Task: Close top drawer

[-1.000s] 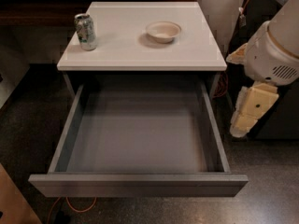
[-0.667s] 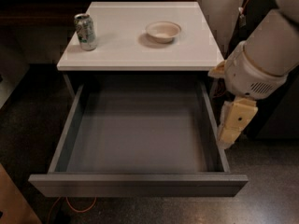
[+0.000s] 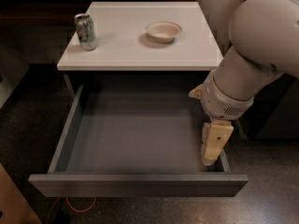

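Next, my gripper goes to the middle of the top drawer's front panel (image 3: 146,185) and closes there.
The top drawer (image 3: 135,129) is a wide, shallow matte-grey box, pulled fully out from under the white cabinet top (image 3: 140,45). Its inside holds nothing. Its plain front panel (image 3: 138,185) faces the camera at the bottom. My gripper (image 3: 212,148) hangs from the big white arm at the right. It points down over the drawer's right side wall, near the front right corner and just behind the front panel.
A green-and-white can (image 3: 86,31) stands at the cabinet top's left edge. A cream bowl (image 3: 163,31) sits near the top's middle. Dark speckled floor surrounds the cabinet. An orange cable (image 3: 77,204) lies under the drawer front.
The arm has swung left and toward the camera, and now fills the right of the view. The gripper has moved from beside the drawer to over its right wall. The drawer has not moved.
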{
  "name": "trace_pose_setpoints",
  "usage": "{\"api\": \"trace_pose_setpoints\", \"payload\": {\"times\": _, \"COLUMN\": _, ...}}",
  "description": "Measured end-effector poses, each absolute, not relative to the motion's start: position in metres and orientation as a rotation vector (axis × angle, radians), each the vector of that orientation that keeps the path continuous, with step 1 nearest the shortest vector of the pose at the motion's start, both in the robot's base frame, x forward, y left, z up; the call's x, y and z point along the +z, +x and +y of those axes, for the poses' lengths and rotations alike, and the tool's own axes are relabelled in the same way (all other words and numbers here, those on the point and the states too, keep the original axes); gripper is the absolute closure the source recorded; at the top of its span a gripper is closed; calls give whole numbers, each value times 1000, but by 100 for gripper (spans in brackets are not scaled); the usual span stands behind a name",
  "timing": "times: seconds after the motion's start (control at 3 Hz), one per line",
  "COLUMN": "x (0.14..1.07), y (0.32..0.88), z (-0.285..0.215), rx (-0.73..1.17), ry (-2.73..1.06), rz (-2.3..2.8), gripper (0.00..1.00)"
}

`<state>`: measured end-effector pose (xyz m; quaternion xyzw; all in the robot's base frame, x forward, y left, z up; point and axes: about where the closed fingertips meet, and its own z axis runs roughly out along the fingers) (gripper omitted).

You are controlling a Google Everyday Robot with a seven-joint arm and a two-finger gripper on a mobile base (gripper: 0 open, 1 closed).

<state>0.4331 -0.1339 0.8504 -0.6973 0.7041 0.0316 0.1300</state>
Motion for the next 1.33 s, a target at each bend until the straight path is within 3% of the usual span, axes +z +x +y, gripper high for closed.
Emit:
{"api": "trace_pose_setpoints", "payload": {"times": 1.0, "x": 800, "y": 418, "z": -114, "rx": 77, "ry": -2183, "rz": 1984, "gripper": 0}}
{"api": "trace_pose_setpoints", "payload": {"times": 1.33, "x": 795, "y": 415, "z": -108, "rx": 118, "ry": -2204, "rz": 1992, "gripper": 17}}
